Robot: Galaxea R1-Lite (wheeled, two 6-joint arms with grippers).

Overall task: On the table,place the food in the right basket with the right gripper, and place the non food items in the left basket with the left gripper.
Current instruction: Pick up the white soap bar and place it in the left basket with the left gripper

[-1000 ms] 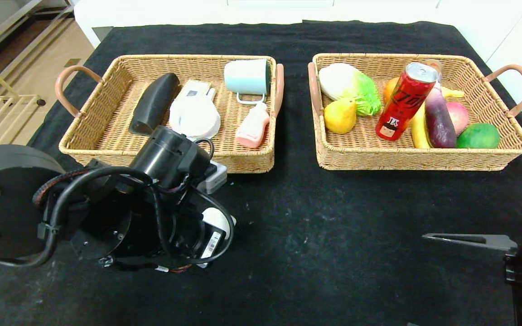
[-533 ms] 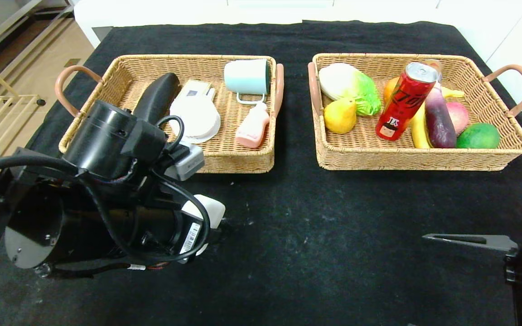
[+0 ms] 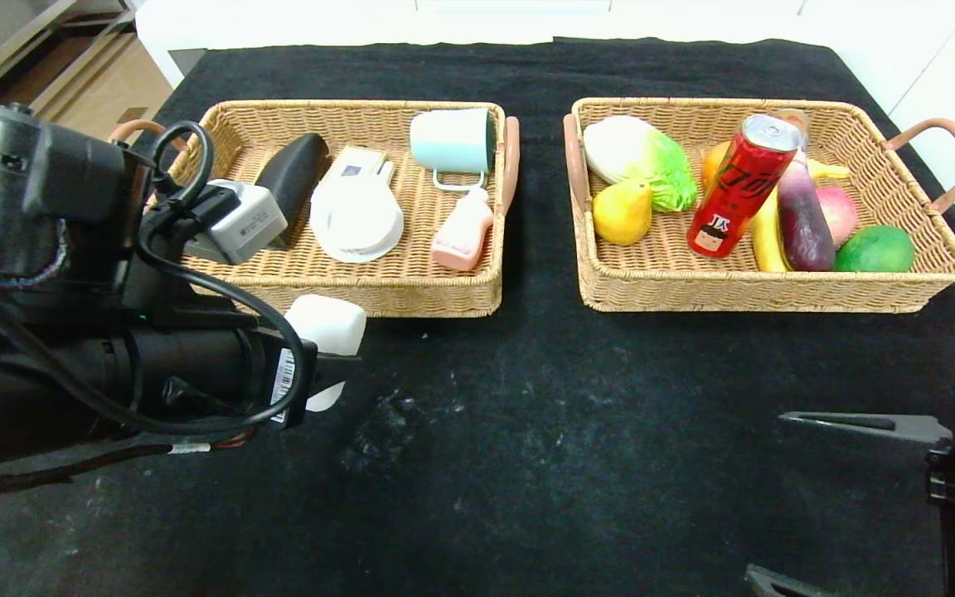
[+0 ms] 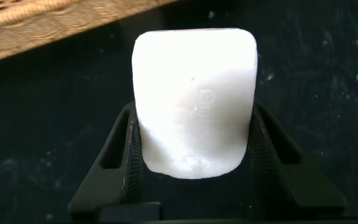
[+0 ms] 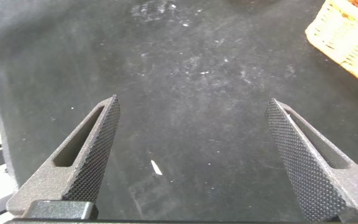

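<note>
My left gripper will let go of the white rounded block between the black item and the white round item (image 3: pixel 317 230).
My left gripper (image 3: pixel 324 358) is shut on a white rounded block (image 3: pixel 326 326), held above the black table just in front of the left basket (image 3: pixel 411 294). In the left wrist view the white block (image 4: pixel 193 99) fills the space between the two black fingers (image 4: pixel 129 155). The left basket holds a black item (image 3: pixel 288 184), a white round item (image 3: pixel 357 217), a mint mug (image 3: pixel 451 141) and a pink bottle (image 3: pixel 462 232). The right basket (image 3: pixel 759 290) holds a cabbage (image 3: pixel 635 157), a pear (image 3: pixel 621 213), a red can (image 3: pixel 739 186), an eggplant (image 3: pixel 802 215) and other fruit. My right gripper (image 3: pixel 826 497) is open and empty at the front right.
The black tablecloth (image 3: pixel 569 414) covers the table, with bare cloth between the baskets and the front edge. The right wrist view shows bare cloth between the open fingers (image 5: pixel 92 149) and a corner of the right basket (image 5: pixel 347 37). My left arm's bulk hides the left basket's near left corner.
My left arm has risen and swung to the left and toward the left basket, carrying the white block with it. The right arm has barely moved.
</note>
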